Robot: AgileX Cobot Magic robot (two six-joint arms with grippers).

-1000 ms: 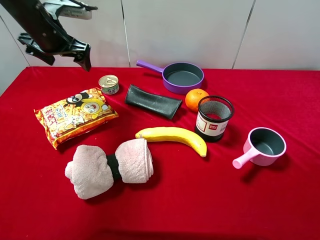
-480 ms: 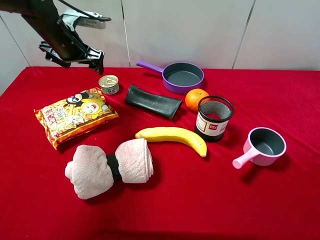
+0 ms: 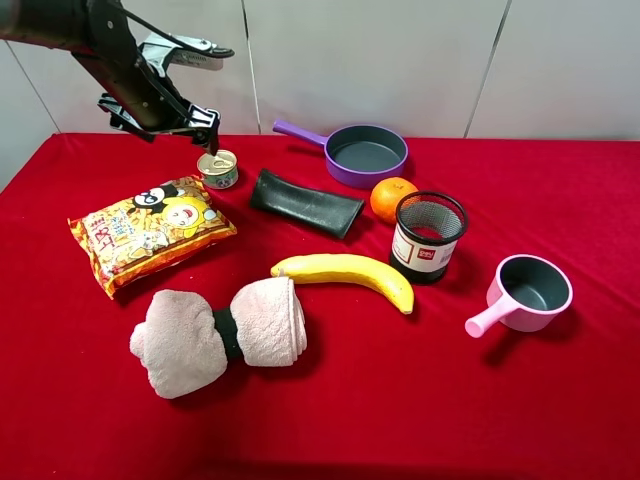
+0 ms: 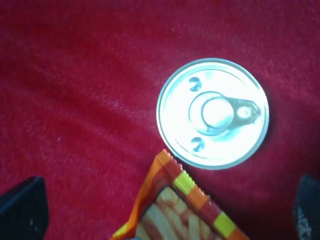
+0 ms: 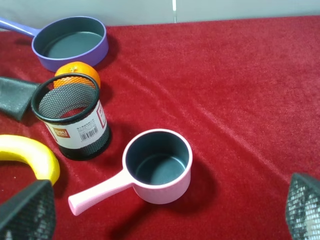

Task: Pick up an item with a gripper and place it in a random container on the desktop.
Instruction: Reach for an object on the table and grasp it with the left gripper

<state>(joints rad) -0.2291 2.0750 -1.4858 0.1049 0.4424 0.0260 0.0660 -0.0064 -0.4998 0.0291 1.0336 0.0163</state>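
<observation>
My left gripper is to move down next and close on the sides of the small tin can (image 3: 220,179) (image 4: 213,114) beside the snack bag.
The small tin can (image 3: 217,168) with a pull-tab lid stands on the red cloth at the back left, next to the snack bag. In the left wrist view its lid (image 4: 212,119) lies straight below the camera. My left gripper (image 3: 170,122) hovers just above and behind the can, jaws open and empty; in its wrist view the gripper (image 4: 165,215) shows only two dark fingertips (image 4: 22,210) at the frame corners. The black mesh cup (image 3: 430,235) stands right of centre, empty (image 5: 72,117). My right gripper (image 5: 165,215) is open and empty, and is outside the exterior view.
A snack bag (image 3: 150,230) touches the can's near side (image 4: 180,215). A black pouch (image 3: 305,203), orange (image 3: 392,198), purple pan (image 3: 366,153), banana (image 3: 345,272), pink saucepan (image 3: 530,290) and rolled towel (image 3: 220,330) lie around the red table.
My left arm has moved right and down, from the far back-left corner to just over the tin can. Nothing on the table has moved.
</observation>
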